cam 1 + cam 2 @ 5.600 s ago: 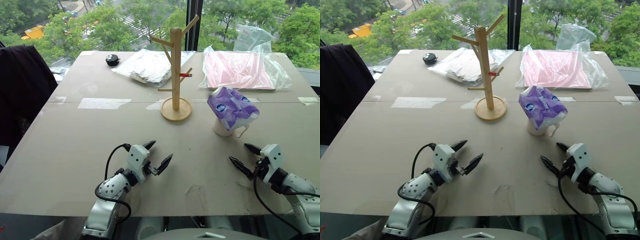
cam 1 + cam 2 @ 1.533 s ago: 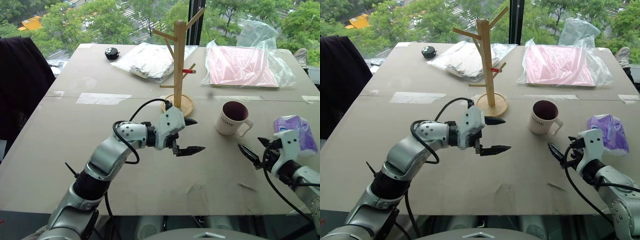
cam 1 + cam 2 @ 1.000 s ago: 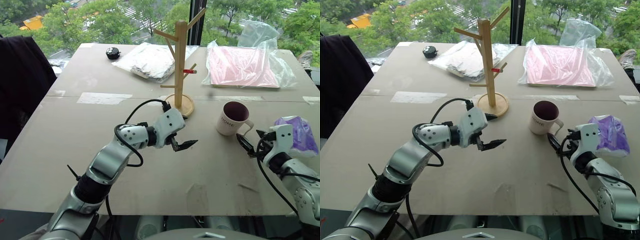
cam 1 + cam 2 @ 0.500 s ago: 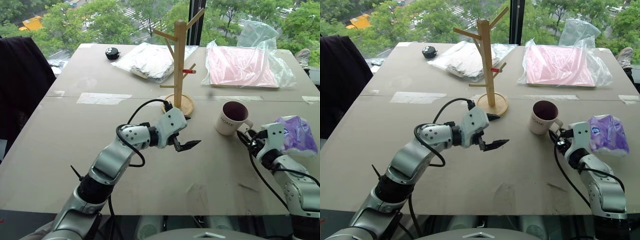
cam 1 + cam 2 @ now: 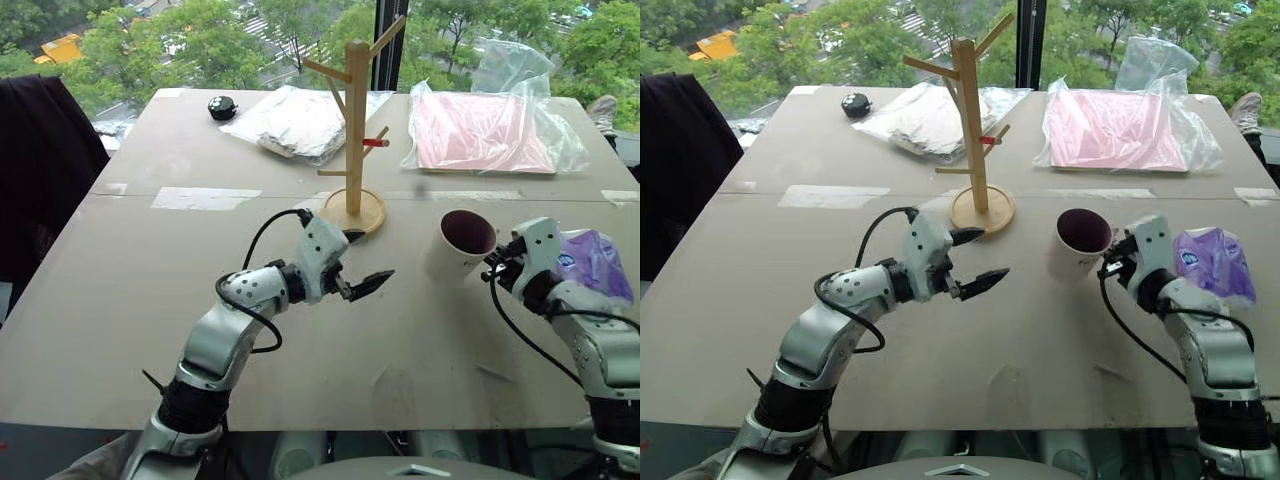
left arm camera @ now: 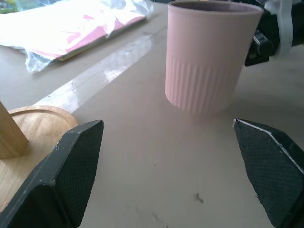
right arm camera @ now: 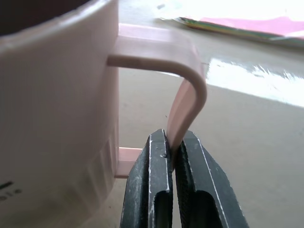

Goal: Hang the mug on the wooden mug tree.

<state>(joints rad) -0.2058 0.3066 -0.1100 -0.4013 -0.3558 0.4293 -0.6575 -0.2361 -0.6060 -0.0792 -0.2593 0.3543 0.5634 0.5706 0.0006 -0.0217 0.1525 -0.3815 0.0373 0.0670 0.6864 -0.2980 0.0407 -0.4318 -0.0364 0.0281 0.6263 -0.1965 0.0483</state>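
The robot's right gripper should release the mug so it hangs just below the red-tipped peg (image 5: 360, 182), above the round base of the tree.
The mug (image 5: 455, 247), white with a dark maroon inside, is held just above the table, right of centre, and leans a little. My right gripper (image 5: 494, 264) is shut on the lower part of its loop handle (image 7: 186, 97), which the two black fingers (image 7: 154, 190) pinch. The wooden mug tree (image 5: 354, 120) stands upright behind and to the left on its round base (image 5: 365, 213), with a red-tipped peg (image 5: 371, 143). My left gripper (image 5: 364, 259) hovers open in front of the tree's base, pointing at the mug (image 6: 209, 61), with nothing between its fingers.
A purple-and-white tissue pack (image 5: 592, 262) lies just right of my right hand. A pink bag (image 5: 480, 130), a white bag (image 5: 295, 120) and a small black object (image 5: 220, 107) lie at the far side. A dark garment (image 5: 40, 180) hangs at the table's left.
My right gripper has reached the mug's handle and shut on it, then risen, and the mug now leans. My left gripper has turned a little, staying near the tree's base.
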